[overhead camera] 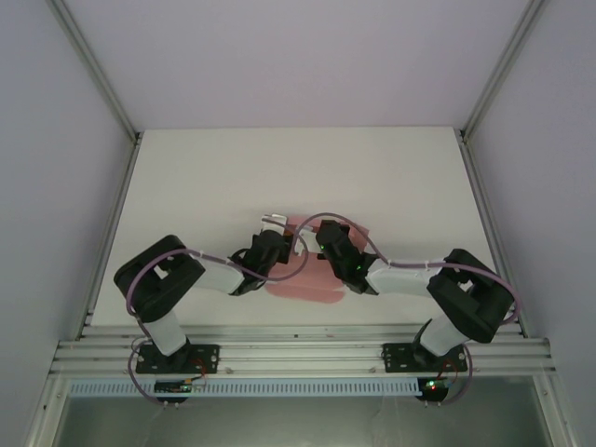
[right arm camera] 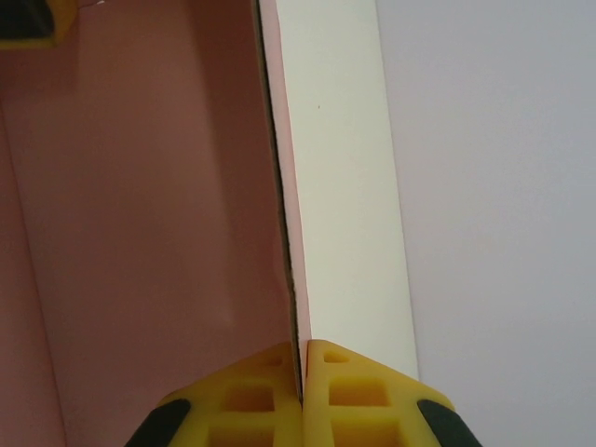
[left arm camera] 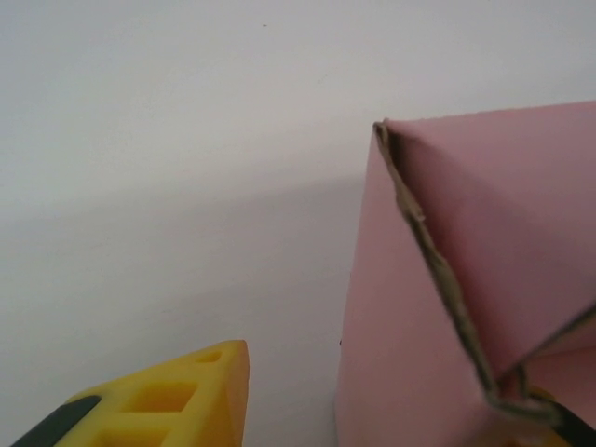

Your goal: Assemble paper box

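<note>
The brown edge of the raised pink flap runs at a slant across my open left gripper, so next I should line that gripper up with that edge and pinch the flap squarely [left arm camera: 400, 345].
The pale pink paper box [overhead camera: 300, 282] lies partly folded on the white table, between the two arms. My right gripper [right arm camera: 300, 372] is shut on one upright wall of it, the yellow fingers [right arm camera: 358, 396] pinching the card's edge; the wall is pink inside and outside. In the top view that gripper [overhead camera: 325, 242] reaches in from the right. My left gripper [left arm camera: 391, 391] stands open around a raised pink flap [left arm camera: 484, 233] of the box. Its left finger [left arm camera: 177, 400] is clear of the card, and the other finger is mostly hidden behind it. From above, the left gripper [overhead camera: 277, 238] sits at the box's left side.
The white table [overhead camera: 372, 177] stretches bare behind and to both sides of the box. Pale walls with metal corner posts [overhead camera: 112, 93] close it in. An aluminium rail [overhead camera: 298, 349] carrying both arm bases runs along the near edge.
</note>
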Motion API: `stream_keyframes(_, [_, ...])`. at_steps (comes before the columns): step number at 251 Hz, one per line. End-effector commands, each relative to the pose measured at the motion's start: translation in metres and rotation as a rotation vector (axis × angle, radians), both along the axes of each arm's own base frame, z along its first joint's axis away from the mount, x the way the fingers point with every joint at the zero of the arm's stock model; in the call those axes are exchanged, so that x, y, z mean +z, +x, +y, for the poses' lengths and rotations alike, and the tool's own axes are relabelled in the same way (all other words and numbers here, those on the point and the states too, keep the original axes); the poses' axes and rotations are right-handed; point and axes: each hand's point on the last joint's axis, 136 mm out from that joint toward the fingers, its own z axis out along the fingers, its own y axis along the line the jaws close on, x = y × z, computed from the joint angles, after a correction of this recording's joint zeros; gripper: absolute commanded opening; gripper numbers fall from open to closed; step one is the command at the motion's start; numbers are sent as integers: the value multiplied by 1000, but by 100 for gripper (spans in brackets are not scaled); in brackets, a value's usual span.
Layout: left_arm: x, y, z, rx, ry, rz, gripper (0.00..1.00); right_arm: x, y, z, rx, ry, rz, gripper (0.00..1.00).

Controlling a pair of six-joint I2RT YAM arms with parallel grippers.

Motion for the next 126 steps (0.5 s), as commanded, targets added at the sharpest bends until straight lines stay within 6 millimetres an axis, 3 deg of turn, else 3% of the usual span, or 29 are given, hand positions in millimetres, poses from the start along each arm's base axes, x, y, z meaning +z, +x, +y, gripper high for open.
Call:
stream_keyframes(1, [0,6,5,38,9,14,27,-23,-8,-5,-19,-10,90,0])
stream_keyframes(17, [2,8,2,37,7,7,11,-19,-8,-4,-25,17,90,0])
stream_keyframes(30, [2,9,0,30,8,1,0,-16,-9,-2,-25,44,97,10])
stream_keyframes(56, [2,8,-4,-2,2,2,0,-6,-15,1,-20,125,127,29])
stream_keyframes(84, [2,3,-14,-70,-18,0,0,13,-27,6,-1,260,193,59])
stream_keyframes(126, [-2,-4,-25,-160,-36,-11,0,58,-42,1,41,573,275,76])
